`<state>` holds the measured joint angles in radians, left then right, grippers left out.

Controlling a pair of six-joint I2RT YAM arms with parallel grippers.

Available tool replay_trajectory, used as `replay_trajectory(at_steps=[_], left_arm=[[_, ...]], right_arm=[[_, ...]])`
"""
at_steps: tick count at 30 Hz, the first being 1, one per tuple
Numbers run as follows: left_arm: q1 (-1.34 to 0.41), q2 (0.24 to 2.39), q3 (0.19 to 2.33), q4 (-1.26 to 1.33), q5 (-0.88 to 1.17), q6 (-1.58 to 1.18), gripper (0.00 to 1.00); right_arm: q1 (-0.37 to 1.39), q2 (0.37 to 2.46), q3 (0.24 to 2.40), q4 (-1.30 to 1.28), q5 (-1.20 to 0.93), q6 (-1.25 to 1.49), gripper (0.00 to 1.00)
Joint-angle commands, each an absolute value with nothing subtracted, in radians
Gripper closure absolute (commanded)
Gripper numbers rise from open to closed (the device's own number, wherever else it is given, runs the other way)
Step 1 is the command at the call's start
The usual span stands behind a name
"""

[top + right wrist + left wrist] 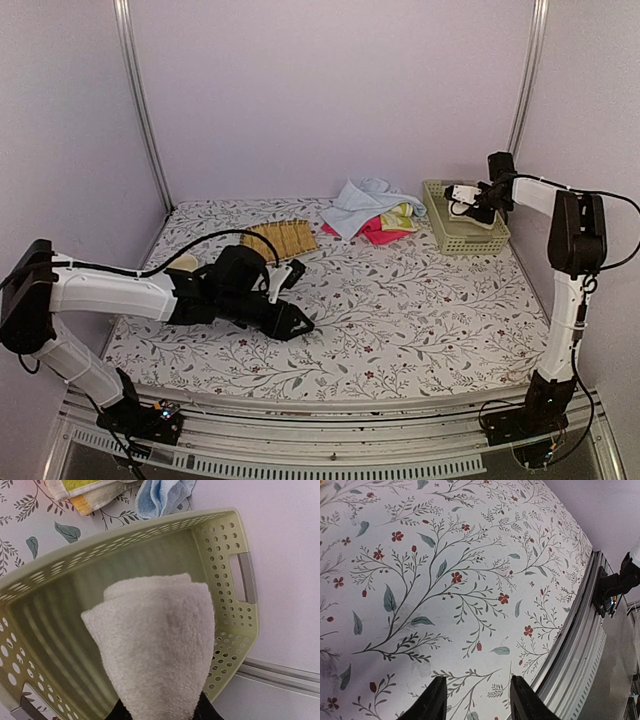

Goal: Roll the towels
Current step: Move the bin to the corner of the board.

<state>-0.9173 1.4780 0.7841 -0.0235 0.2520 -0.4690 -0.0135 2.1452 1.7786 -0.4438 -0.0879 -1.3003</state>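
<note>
My right gripper will let go of the rolled cream-white towel so that it rests on the bottom of the pale green lattice basket point(468, 222) point(162, 615).
My right gripper point(462, 197) is shut on a rolled cream-white towel point(155, 645) and holds it over the pale green lattice basket point(227, 545), which stands at the back right point(470, 235). A light blue towel point(357, 203), a pink towel point(378, 232) and a pale yellow-green towel point(400, 216) lie in a loose heap left of the basket. The blue towel point(162, 497) and the yellow-green one point(90, 490) show at the top of the right wrist view. My left gripper point(298, 322) is open and empty, low over the floral cloth point(445, 570).
A tan slatted mat point(281, 238) lies at the back centre-left. The table's metal front rail point(580, 645) runs close to my left fingers point(434, 700). Grey walls close in the back and both sides.
</note>
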Motion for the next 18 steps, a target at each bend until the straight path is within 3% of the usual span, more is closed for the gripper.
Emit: replay_trajectory(at_steps=[1, 13, 18], left_arm=[[-0.929, 1.506, 0.773, 0.015, 0.247, -0.473, 0.56], [-0.93, 1.58, 0.779, 0.072, 0.274, -0.467, 0.56], [-0.93, 1.632, 0.815, 0.075, 0.292, -0.455, 0.56]], right_arm=[[-0.009, 2.083, 1.703, -0.48, -0.122, -1.312, 0.97], [0.028, 1.771, 1.359, -0.69, -0.245, -1.318, 0.97], [0.041, 1.717, 1.372, -0.749, -0.275, -1.255, 0.97]])
